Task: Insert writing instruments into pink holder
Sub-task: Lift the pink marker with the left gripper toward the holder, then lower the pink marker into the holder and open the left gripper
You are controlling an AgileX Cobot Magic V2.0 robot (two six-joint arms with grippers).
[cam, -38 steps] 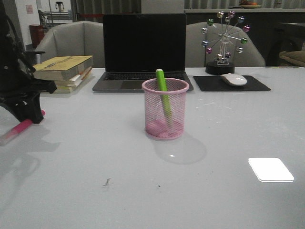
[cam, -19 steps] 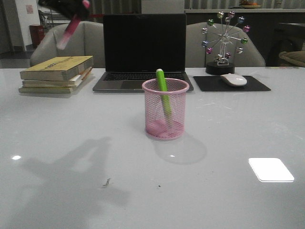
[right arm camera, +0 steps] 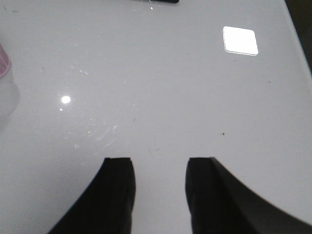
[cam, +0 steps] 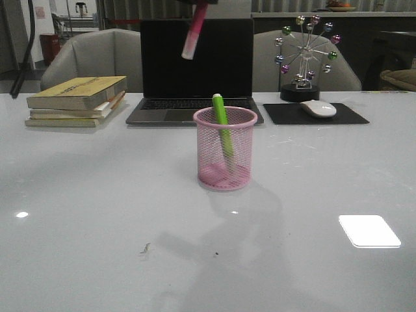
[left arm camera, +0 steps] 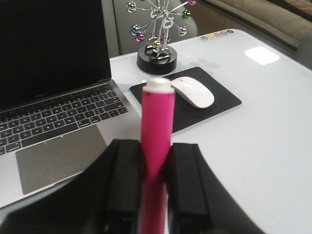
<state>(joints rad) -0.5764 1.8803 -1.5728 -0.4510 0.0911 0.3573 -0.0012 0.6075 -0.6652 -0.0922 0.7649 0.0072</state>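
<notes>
Next, I let go of the hot pink highlighter with my left gripper inside the pink mesh holder [cam: 236, 138], next to the lime green highlighter.
The pink cup [cam: 225, 148], a round wire-mesh one, stands mid-table in the front view. A lime green highlighter [cam: 222, 122] leans inside it, its top above the rim. The hot pink highlighter [cam: 194, 32] hangs high in front of the laptop's screen, pale end down, a little left of the cup. My left gripper [left arm camera: 155, 151] is shut on that pink highlighter [left arm camera: 157, 126]; its fingers are almost wholly cut off at the front view's top edge. My right gripper [right arm camera: 159, 165] is open over bare table, nothing between its fingers. A sliver of the pink cup [right arm camera: 3, 61] shows at the right wrist view's edge.
An open laptop [cam: 195, 65] stands behind the cup. Stacked books [cam: 78, 99] lie at the back left. A white mouse [cam: 318, 108] on a black pad and a ball sculpture [cam: 305, 55] sit at the back right. Chairs stand beyond the table.
My left gripper lifted the pink highlighter off the table at the far left, raised it, then carried it right to a spot high over the table, in front of the laptop. The cup and green highlighter stayed put.
</notes>
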